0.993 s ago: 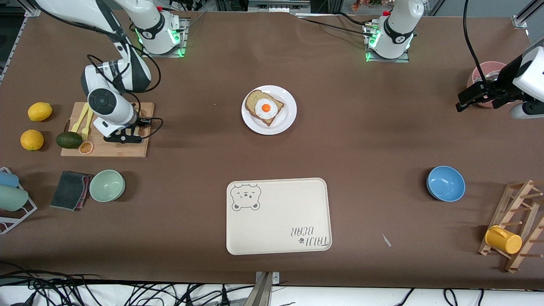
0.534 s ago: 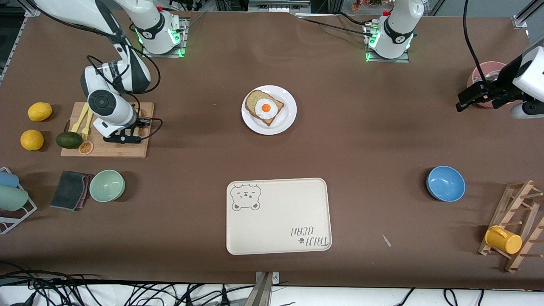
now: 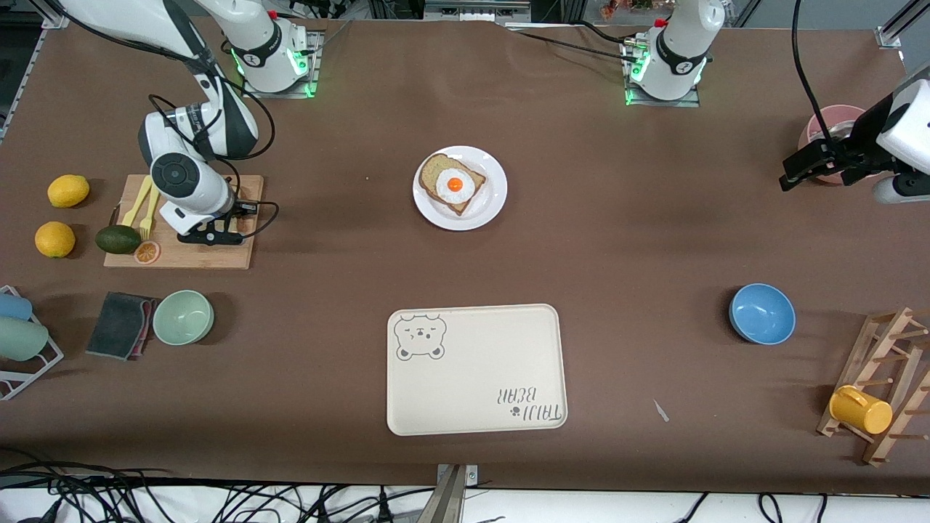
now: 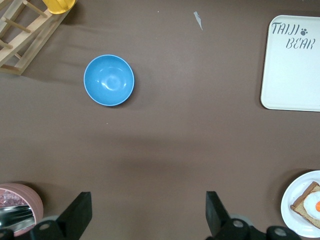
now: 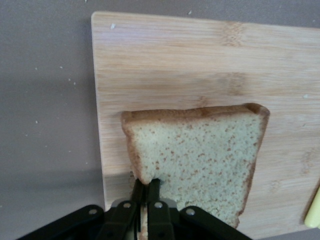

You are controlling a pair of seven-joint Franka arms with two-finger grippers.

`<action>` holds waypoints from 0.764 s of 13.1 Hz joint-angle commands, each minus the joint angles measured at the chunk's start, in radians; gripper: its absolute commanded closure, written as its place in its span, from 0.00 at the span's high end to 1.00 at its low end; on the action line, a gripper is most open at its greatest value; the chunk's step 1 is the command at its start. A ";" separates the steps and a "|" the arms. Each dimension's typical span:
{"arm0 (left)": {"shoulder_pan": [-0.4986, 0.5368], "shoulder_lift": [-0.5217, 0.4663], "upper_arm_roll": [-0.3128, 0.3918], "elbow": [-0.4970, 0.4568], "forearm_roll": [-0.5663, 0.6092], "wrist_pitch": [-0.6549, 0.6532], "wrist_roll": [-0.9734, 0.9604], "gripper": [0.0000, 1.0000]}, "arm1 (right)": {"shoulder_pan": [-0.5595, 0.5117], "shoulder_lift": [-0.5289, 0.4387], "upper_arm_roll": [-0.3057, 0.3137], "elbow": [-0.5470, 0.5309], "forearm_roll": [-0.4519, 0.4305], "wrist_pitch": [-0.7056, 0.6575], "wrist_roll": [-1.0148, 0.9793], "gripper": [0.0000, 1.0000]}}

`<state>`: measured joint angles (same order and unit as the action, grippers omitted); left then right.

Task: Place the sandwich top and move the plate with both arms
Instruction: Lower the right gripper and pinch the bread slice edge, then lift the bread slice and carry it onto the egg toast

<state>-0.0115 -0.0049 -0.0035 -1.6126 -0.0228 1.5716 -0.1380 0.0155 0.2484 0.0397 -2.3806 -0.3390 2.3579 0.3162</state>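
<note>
I will set the sandwich top down over the fried egg on the white plate [image 3: 458,187] with my right gripper.
The sandwich top [image 5: 200,155], a speckled tan slice with a brown crust, lies over the wooden cutting board [image 5: 175,60]. My right gripper [image 5: 146,187] is shut on one corner of it. In the front view the right gripper [image 3: 211,236] is low over the board [image 3: 218,254] and hides the slice. The white plate [image 3: 488,212] sits mid-table and bears the bread slice with a fried egg [image 3: 450,183]. It also shows in the left wrist view [image 4: 291,212]. My left gripper [image 3: 788,178] waits open and empty above the table at the left arm's end [image 4: 147,212].
An avocado [image 3: 118,239], an orange slice [image 3: 147,252] and yellow forks [image 3: 142,203] lie on or by the board. The bear tray [image 3: 476,369] is nearer the camera than the plate. A blue bowl [image 3: 761,313], pink bowl [image 3: 828,120], green bowl [image 3: 183,317], lemons [image 3: 68,190] and mug rack [image 3: 883,385] stand around.
</note>
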 commanded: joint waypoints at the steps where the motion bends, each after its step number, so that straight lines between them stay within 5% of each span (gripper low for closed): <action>1: 0.001 0.006 0.003 0.026 -0.028 -0.021 -0.006 1.00 | 0.000 0.000 0.029 0.110 -0.008 -0.160 0.017 0.00; 6: -0.001 0.006 0.002 0.027 -0.029 -0.021 -0.006 1.00 | 0.000 0.008 0.150 0.340 0.018 -0.500 0.047 0.00; 10: -0.001 0.006 0.000 0.027 -0.029 -0.022 -0.006 1.00 | 0.000 0.008 0.354 0.497 0.159 -0.617 0.096 0.00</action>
<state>-0.0117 -0.0049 -0.0034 -1.6120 -0.0228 1.5708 -0.1380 0.0191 0.2480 0.3032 -1.9557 -0.2204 1.7968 0.3656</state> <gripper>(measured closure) 0.000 0.947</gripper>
